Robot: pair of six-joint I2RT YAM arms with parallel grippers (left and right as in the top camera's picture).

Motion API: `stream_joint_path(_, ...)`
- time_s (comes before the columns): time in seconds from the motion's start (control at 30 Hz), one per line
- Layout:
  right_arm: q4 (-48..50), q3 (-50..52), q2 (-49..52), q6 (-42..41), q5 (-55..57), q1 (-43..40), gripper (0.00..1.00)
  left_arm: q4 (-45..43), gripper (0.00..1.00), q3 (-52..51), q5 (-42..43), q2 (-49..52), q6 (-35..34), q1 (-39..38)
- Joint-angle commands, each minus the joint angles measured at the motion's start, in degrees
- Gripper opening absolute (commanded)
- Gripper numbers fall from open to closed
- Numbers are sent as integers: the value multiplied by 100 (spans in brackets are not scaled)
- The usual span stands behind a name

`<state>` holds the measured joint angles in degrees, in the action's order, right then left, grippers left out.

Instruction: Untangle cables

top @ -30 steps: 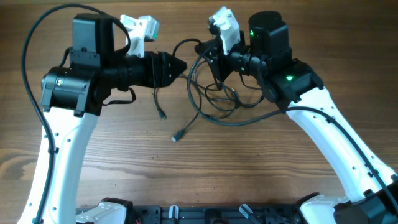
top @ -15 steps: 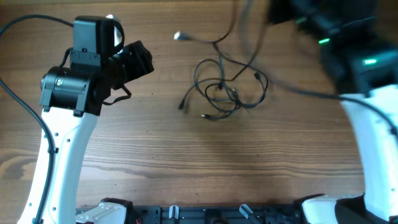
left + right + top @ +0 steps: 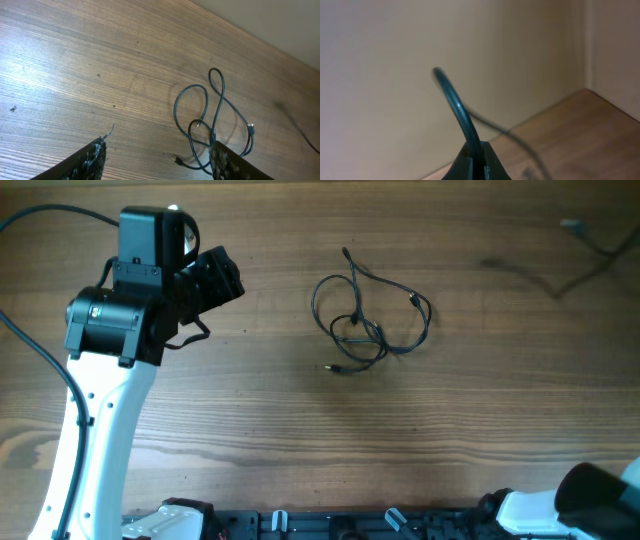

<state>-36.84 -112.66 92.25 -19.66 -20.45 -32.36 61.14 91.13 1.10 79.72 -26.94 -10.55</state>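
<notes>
The robot's right gripper should release the black cable on the bare wood (image 3: 563, 266) under the cable's dangling end, apart from the bundle.
A loose knotted bundle of thin black cables (image 3: 368, 322) lies on the wooden table right of centre, with small plug ends at its edges. It also shows in the left wrist view (image 3: 211, 127). My left gripper (image 3: 222, 276) is open and empty, held left of the bundle and apart from it; in its own view (image 3: 157, 150) the bundle lies ahead and to the right, near the right finger. My right gripper (image 3: 476, 161) is shut on one black cable (image 3: 461, 114), lifted high and outside the overhead view. That cable shows as a blurred line at the overhead's top right (image 3: 590, 255).
The wooden table (image 3: 300, 430) runs to a pale wall seen in both wrist views. The left arm (image 3: 100, 380) stands along the left side. The right arm's base (image 3: 590, 500) sits at the bottom right corner. A black rail (image 3: 330, 525) runs along the front edge.
My right arm has swung up and away to the right, out of the overhead view, carrying one cable clear of the bundle. My left gripper pulled back left a second ago and now stays still.
</notes>
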Motion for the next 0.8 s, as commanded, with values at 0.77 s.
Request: stream_joint_path(0.77, -527, -122, 3386, 748, 1215, -203, 40, 0, 68, -4, -96, 365, -55, -7)
